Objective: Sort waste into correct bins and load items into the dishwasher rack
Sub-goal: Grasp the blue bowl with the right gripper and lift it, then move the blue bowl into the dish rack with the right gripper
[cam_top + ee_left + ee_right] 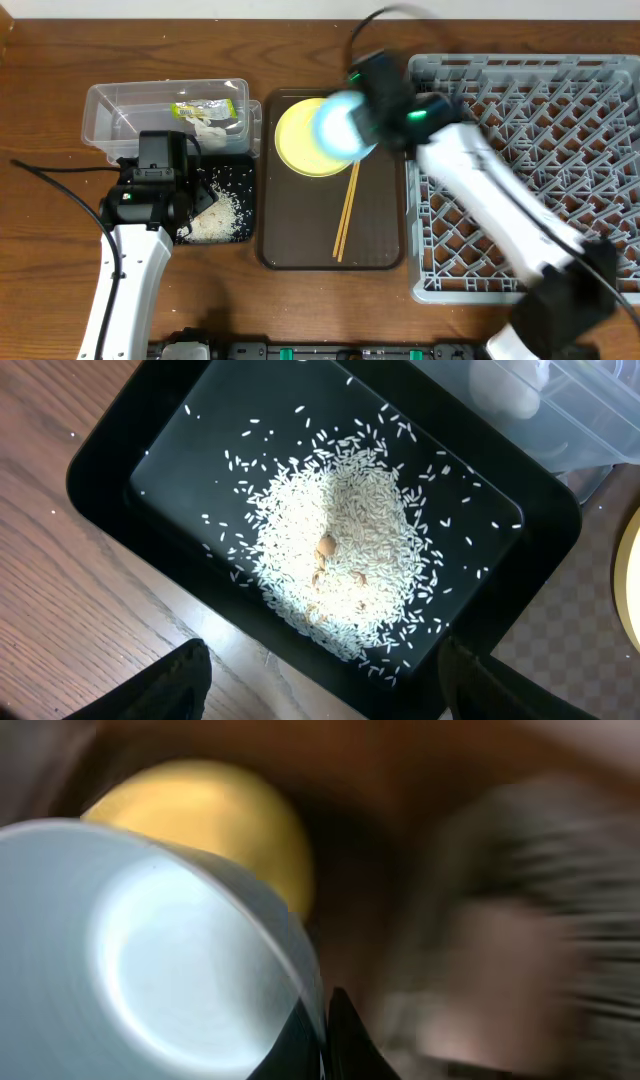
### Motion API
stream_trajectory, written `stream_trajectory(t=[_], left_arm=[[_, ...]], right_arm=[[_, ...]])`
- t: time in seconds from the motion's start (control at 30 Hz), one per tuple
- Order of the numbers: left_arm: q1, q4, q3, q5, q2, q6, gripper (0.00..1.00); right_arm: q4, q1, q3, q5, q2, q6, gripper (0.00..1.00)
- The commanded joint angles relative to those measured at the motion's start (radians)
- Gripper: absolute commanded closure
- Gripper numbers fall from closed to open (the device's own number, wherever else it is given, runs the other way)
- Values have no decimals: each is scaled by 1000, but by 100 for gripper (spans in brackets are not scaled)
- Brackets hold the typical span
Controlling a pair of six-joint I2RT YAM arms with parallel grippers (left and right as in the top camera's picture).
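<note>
The light-blue bowl, now tilted above the yellow plate, will leave my right gripper among the far pegs of the grey rack point(497, 98), near the rack's back edge.
My right gripper point(368, 118) is shut on the rim of the light-blue bowl point(342, 124) and holds it tilted above the yellow plate point(300, 140); the bowl fills the right wrist view point(170, 950), with the plate point(220, 820) behind it. Wooden chopsticks point(347, 212) lie on the brown tray. My left gripper point(320, 680) is open over the near edge of the black tray point(100, 480) holding a heap of white rice point(335, 550). The clear tub point(110, 110) holds the green-and-yellow wrapper point(205, 108) and white tissue point(505, 385). The grey rack point(540, 120) stands at the right.
The brown serving tray point(290, 240) lies between the black tray and the rack. Bare wooden table point(40, 250) lies left of and in front of the bins. The right arm crosses over the rack's left part.
</note>
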Motion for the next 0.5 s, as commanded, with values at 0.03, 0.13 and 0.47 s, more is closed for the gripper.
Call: stream_trajectory(t=[0.03, 0.13, 0.47], left_arm=[[6, -2, -9, -23, 2, -9, 24], [6, -2, -9, -23, 2, -9, 24], [6, -2, -9, -23, 2, -9, 24]], right_arm=[[19, -123, 10, 348, -62, -174, 99], [59, -200, 9, 551, -62, -274, 99], [143, -383, -2, 863, -18, -228, 99]])
